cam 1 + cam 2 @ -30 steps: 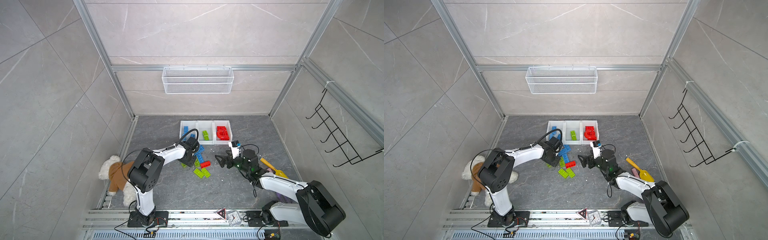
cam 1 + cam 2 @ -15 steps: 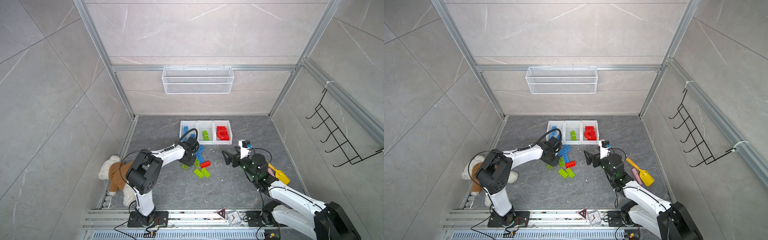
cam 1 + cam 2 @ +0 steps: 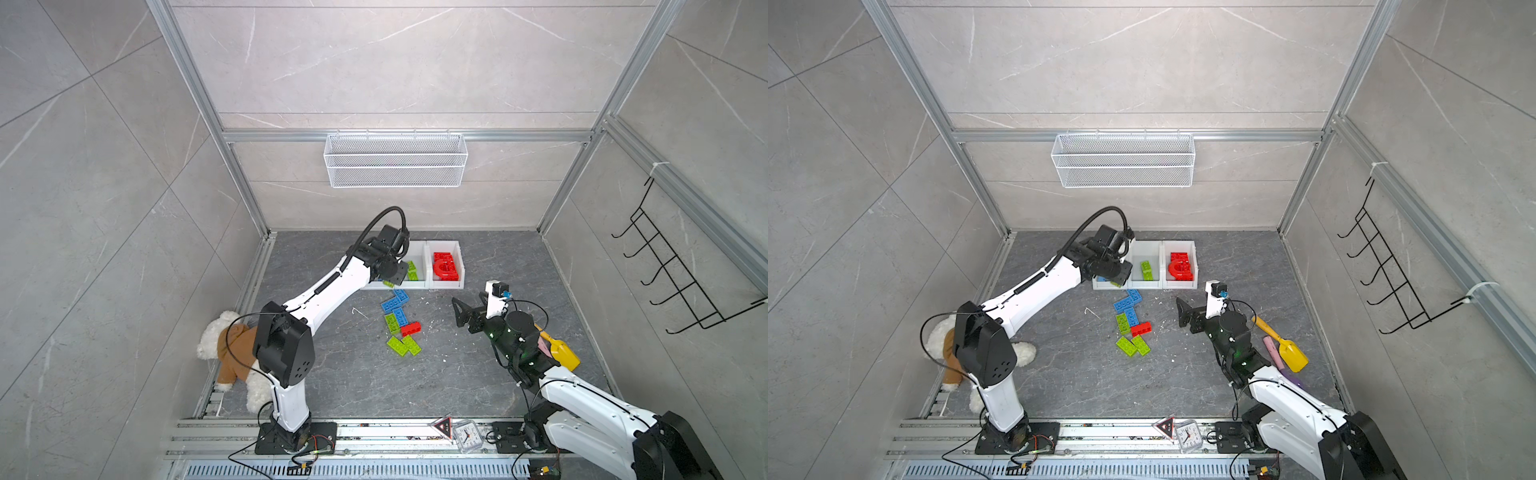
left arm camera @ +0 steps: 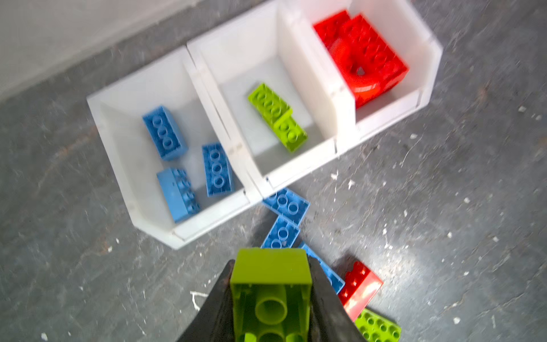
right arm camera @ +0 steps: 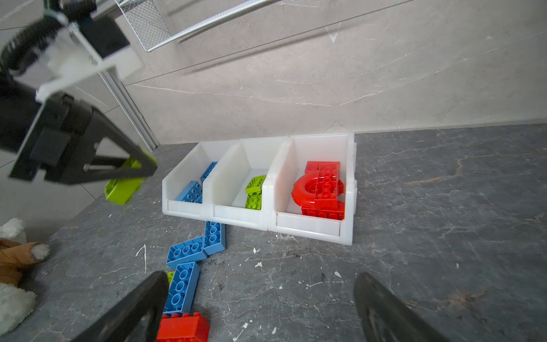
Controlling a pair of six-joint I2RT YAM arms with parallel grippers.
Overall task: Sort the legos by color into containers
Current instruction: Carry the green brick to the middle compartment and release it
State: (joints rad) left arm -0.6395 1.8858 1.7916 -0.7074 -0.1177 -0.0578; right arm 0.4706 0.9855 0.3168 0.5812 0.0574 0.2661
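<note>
My left gripper is going to drop the lime green lego in the middle bin [image 3: 403, 273] [image 4: 261, 139], between that bin's green legos and the blue bin. The lime green lego now hangs in front of the bins.
My left gripper [image 4: 270, 262] is shut on a lime green lego [image 4: 270, 284], held in the air in front of three white bins. In both top views it hangs over the bins' front edge [image 3: 389, 284] [image 3: 1116, 284]. The blue bin [image 4: 118, 154] holds three blue legos, the middle bin [image 4: 296, 165] two green ones, the red bin [image 4: 426, 74] red pieces. Loose on the floor lie blue legos [image 3: 392, 303], green legos [image 3: 397, 346] and a red lego [image 3: 410, 329]. My right gripper [image 3: 459, 311] [image 5: 260, 284] stands open and empty, low beside the pile.
A teddy bear [image 3: 232, 353] lies at the left floor edge. A yellow scoop [image 3: 561, 353] and a pink item sit behind my right arm. A wire basket [image 3: 395, 166] hangs on the back wall, a hook rack [image 3: 673, 274] on the right wall. A small clock [image 3: 467, 436] rests on the front rail.
My left gripper has shut on the green lego and lifted it from the pile toward the bins. My right arm has drawn back to the right, still open.
</note>
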